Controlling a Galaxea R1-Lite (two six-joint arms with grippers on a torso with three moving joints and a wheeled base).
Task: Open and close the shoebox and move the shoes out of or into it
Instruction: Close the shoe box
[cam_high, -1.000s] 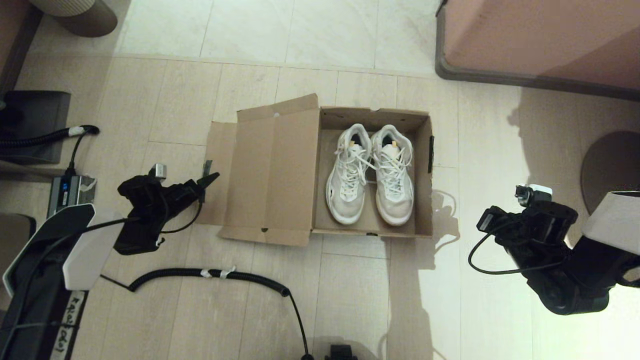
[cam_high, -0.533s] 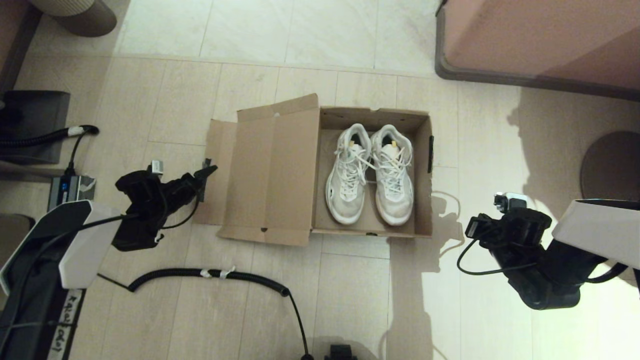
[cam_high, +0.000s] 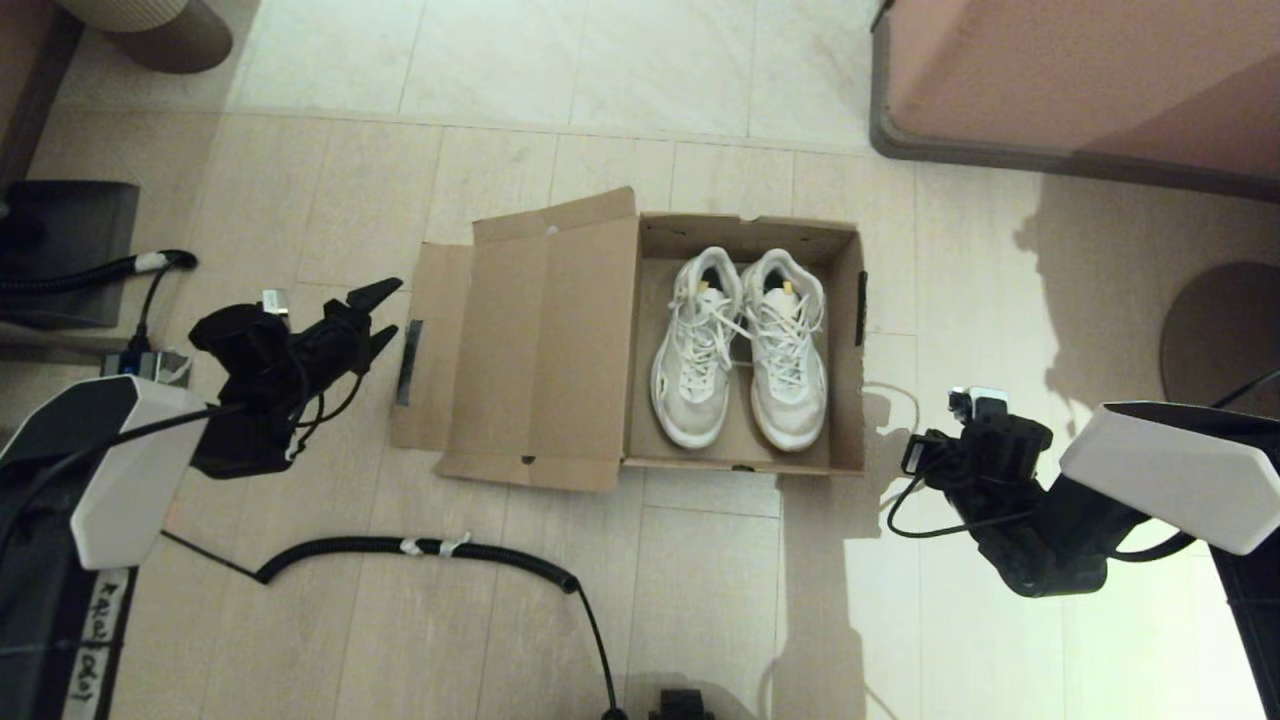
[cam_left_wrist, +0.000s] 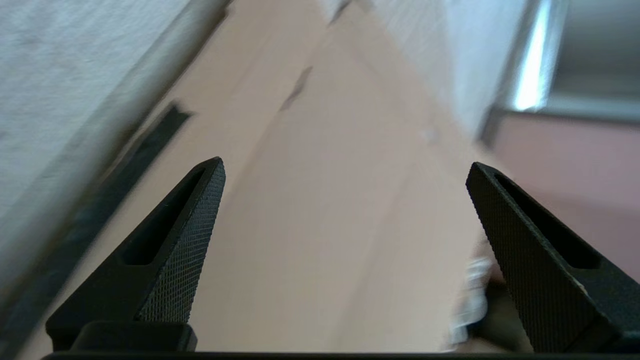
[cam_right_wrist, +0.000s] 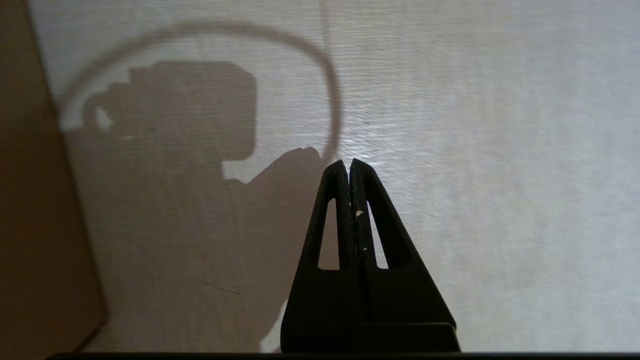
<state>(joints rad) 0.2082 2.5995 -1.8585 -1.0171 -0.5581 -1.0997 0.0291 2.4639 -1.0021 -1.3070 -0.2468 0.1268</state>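
Observation:
The near half of the dark tape piece (cam_high: 405, 374) on the shoebox lid's outer edge flap is the next spot my left gripper will go to and close on.
The brown shoebox (cam_high: 845, 400) stands open on the floor with its lid (cam_high: 540, 350) folded out flat to the left. Both white shoes (cam_high: 740, 345) lie side by side inside, toes toward me. A dark tape strip (cam_high: 402, 362) marks the lid's outer edge flap. Just left of that flap my left gripper (cam_high: 385, 312) is open and empty. In the left wrist view its fingers (cam_left_wrist: 195, 240) frame the lid (cam_left_wrist: 320, 225), with the tape strip (cam_left_wrist: 150, 135) outside the left finger. Beside the box's near right corner, my right gripper (cam_high: 930, 465) is shut on nothing, pointing at bare floor (cam_right_wrist: 348, 162).
A coiled black cable (cam_high: 430, 548) runs across the floor in front of the box. A power unit (cam_high: 135, 368) and a dark box (cam_high: 60, 250) sit at the left. A pink furniture piece (cam_high: 1080, 80) fills the back right, and a round base (cam_high: 1220, 330) lies at the right.
My left gripper has risen from the lid's edge flap and drawn back to the left; the flap now lies flat. The right arm has lowered beside the box.

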